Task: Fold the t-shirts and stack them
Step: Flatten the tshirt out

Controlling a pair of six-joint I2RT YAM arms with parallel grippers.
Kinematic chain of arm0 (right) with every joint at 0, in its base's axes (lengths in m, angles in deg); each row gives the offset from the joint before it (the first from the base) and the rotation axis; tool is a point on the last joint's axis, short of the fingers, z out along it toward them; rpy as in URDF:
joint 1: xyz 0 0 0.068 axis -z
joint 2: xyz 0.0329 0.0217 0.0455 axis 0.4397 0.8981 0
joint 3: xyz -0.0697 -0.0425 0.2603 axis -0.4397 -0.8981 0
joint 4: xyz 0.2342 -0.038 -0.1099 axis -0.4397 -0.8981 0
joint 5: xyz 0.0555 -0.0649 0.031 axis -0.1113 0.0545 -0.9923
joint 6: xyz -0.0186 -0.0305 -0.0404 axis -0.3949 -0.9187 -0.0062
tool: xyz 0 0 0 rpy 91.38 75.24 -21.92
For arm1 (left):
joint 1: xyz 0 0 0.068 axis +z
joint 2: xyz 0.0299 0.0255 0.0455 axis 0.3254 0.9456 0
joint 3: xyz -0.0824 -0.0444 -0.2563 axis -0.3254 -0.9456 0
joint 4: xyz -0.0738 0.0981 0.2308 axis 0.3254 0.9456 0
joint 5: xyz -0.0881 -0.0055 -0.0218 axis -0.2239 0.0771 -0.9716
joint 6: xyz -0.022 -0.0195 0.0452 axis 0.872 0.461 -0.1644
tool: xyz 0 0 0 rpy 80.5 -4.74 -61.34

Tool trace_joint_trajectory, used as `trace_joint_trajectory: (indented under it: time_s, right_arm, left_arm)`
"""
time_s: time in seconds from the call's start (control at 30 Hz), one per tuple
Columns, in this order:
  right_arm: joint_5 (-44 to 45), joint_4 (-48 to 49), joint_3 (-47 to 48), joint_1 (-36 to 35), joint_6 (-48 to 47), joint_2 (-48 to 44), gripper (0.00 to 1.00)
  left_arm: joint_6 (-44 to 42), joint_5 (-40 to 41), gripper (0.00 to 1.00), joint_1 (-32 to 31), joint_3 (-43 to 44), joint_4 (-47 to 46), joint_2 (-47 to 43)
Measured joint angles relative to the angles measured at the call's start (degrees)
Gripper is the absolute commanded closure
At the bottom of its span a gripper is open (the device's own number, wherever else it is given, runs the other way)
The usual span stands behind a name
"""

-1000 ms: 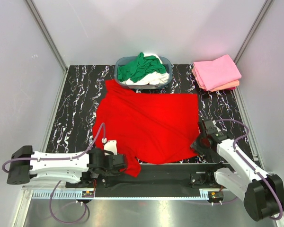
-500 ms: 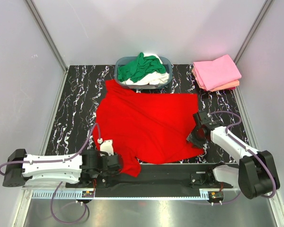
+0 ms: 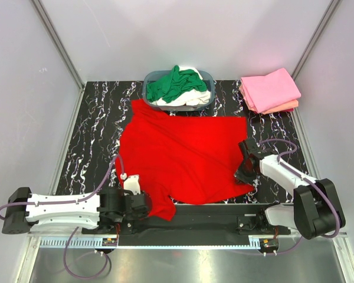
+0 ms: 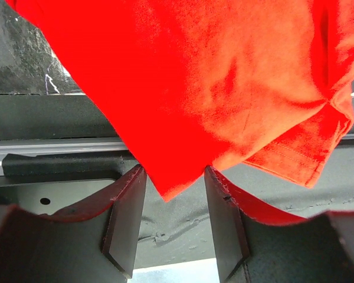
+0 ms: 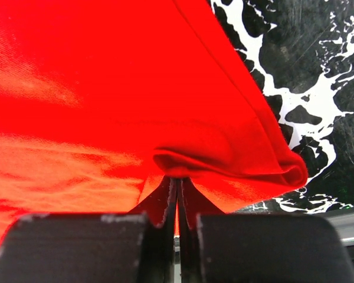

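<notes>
My right gripper will open, as it pinches a bunched fold beside the red t-shirt's curled corner, then take the red t-shirt's near edge [image 5: 245,205] and pull the corner flat.
A bright red t-shirt [image 3: 183,154] lies spread out flat on the black marbled table [image 3: 97,135]. My left gripper [image 3: 145,206] is at the shirt's near-left corner. In the left wrist view [image 4: 174,227] it is open, and the corner's tip [image 4: 171,186] hangs between the fingers without being pinched. My right gripper [image 3: 243,173] is at the shirt's near-right edge. In the right wrist view [image 5: 177,188] it is shut on a bunched fold of the red t-shirt [image 5: 212,159]. A green t-shirt [image 3: 171,84] and a white one [image 3: 196,98] are in the basket. A folded pink t-shirt [image 3: 271,88] lies on a salmon one [image 3: 288,107] at the back right.
The blue-grey basket [image 3: 209,75] stands at the back centre, touching the red shirt's far edge. A black rail [image 3: 218,213] runs along the table's near edge under the shirt's corner. Grey walls close the left, back and right sides.
My right gripper has moved inward and away from the near edge, onto the shirt's right edge. My left arm has drawn back a little to the left.
</notes>
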Motion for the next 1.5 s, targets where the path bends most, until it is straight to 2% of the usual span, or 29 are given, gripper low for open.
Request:
trace_joint_trajectory:
  time_s: [0.23, 0.27, 0.3, 0.33, 0.4, 0.47, 0.6, 0.9, 1.33, 1.43, 1.47, 1.5]
  right_arm:
    - [-0.07, -0.98, 0.02, 0.00, -0.11, -1.51, 1.00]
    - [-0.04, -1.66, 0.02, 0.00, -0.09, -2.84, 0.92]
    - [-0.04, -2.34, 0.04, 0.00, -0.07, -4.07, 0.76]
    - [-0.04, -3.54, 0.24, 0.00, 0.35, -6.14, 0.55]
    - [0.15, -5.42, 0.79, -0.02, 0.83, -9.88, 0.44]
    - [0.63, -7.45, 2.05, -0.07, 1.33, -13.35, 0.40]
    - [3.41, -9.92, 5.64, -0.07, 1.55, -14.38, 0.46]
    - [6.51, -7.50, 6.75, -0.04, 1.38, -0.52, 0.56]
    - [7.98, -3.58, 6.78, 0.02, 0.33, 5.77, 0.57]
    - [8.02, -3.19, 6.78, 0.02, -0.02, 6.82, 0.66]
    - [8.02, -3.17, 6.78, 0.02, -0.15, 7.02, 0.74]
    - [8.02, -3.17, 6.78, 0.02, -0.37, 7.10, 0.77]
  left_arm:
    - [0.00, 0.07, 0.51, 0.00, -0.81, -0.46, -1.07]
    - [0.00, 0.09, 0.51, 0.00, -0.85, -0.50, -1.11]
    - [0.00, 0.11, 0.51, 0.00, -0.85, -0.52, -1.16]
    - [0.00, 0.15, 0.51, 0.00, -0.85, -0.57, -1.16]
    - [0.00, 0.20, 0.51, 0.00, -0.87, -0.63, -1.18]
    - [0.00, 0.22, 0.51, -0.02, -0.94, -0.68, -1.20]
    - [-0.02, 0.22, 0.51, 0.00, -1.16, -0.83, -1.66]
    - [-0.04, 0.20, 0.52, 0.00, -2.25, -1.31, -2.97]
    - [-0.07, 0.20, 0.51, 0.00, -3.02, -2.19, -3.65]
    - [-0.07, 0.20, 0.52, 0.00, -3.02, -2.19, -3.65]
    - [-0.07, 0.20, 0.52, 0.00, -3.02, -2.21, -3.65]
    - [-0.07, 0.20, 0.52, 0.00, -3.02, -2.21, -3.65]
